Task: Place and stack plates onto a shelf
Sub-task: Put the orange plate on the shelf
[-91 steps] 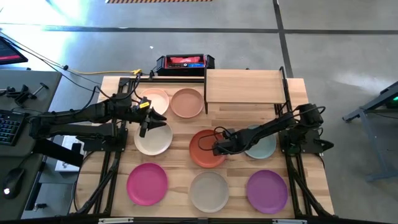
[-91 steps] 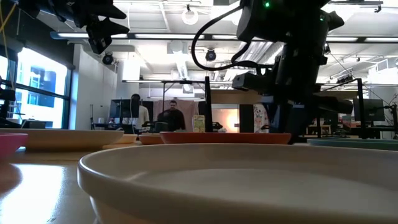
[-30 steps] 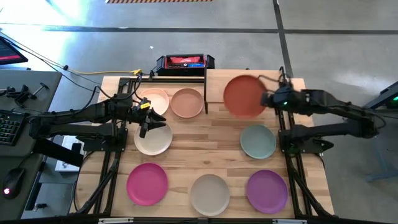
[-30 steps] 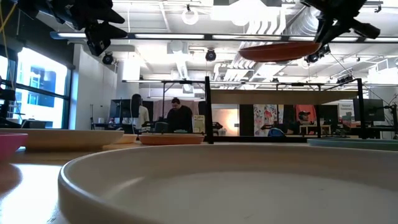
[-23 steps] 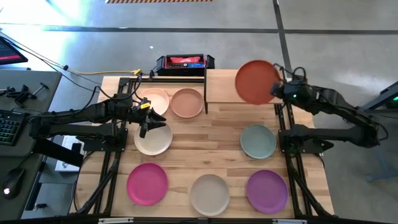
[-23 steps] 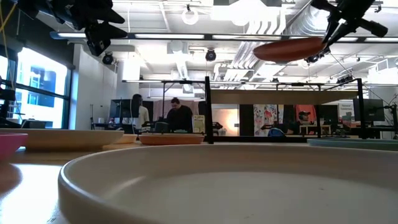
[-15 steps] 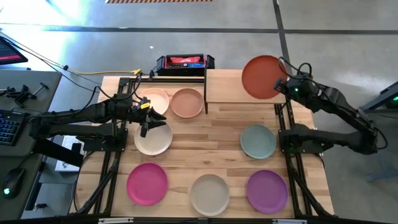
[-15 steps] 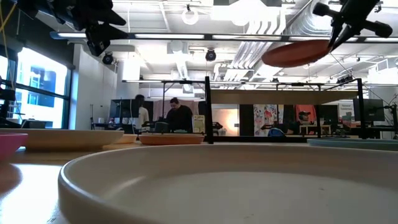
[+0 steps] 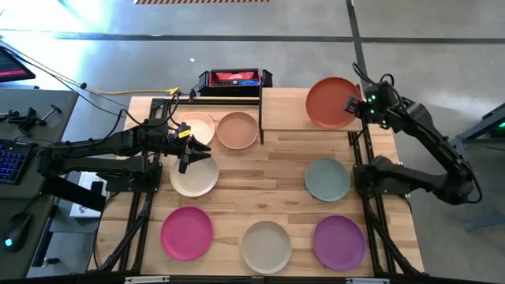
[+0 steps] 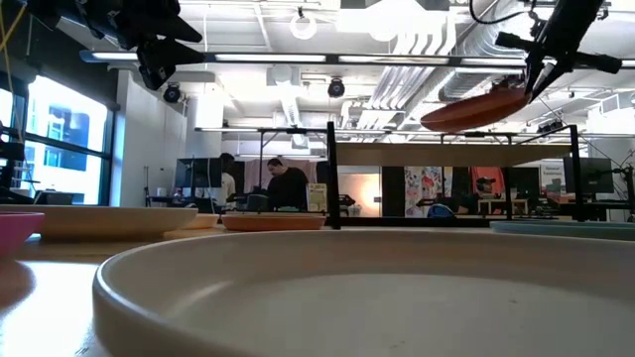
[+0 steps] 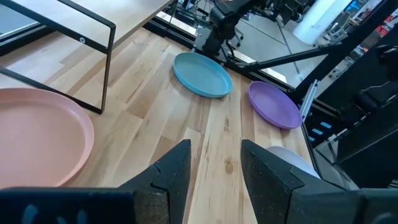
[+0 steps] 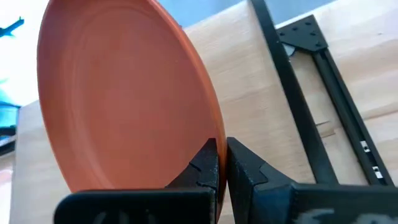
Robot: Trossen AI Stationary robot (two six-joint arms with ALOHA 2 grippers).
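Next, my right gripper puts the orange-red plate down on the light-wood shelf's end (image 9: 330, 105) that is farthest from the peach plate.
My right gripper (image 9: 354, 105) is shut on the orange-red plate (image 9: 331, 102), which hangs in the air over the right half of the light-wood shelf (image 9: 288, 110). In the low view the plate (image 10: 474, 109) is above the shelf board (image 10: 437, 156) and clear of it. My left gripper (image 9: 185, 162) is open and waits above the far edge of a cream plate (image 9: 195, 177); the left wrist view shows its fingers apart (image 11: 214, 169). The other plates lie flat on the tabletop. My right gripper pinches the orange-red plate's rim (image 12: 214, 134) at its right-hand edge, one finger on the hollow face and one on the underside. The fingers come from the table's right. The plate is lifted clear and tilted, its free left edge (image 10: 429, 124) lower than the held edge.
On the tabletop lie a cream plate (image 9: 198, 126), a peach one (image 9: 237, 130), sage green (image 9: 327, 179), magenta (image 9: 187, 233), off-white (image 9: 266, 244) and purple (image 9: 339, 242). A black-and-red box (image 9: 234, 79) stands at the far edge. The shelf's black legs (image 9: 261, 118) stand beside the peach plate.
My right gripper has carried the orange-red plate toward the table's right and far edges, over the shelf's right half, and has risen. The plate has tipped, its free edge now lower than the held edge. My left arm has kept still.
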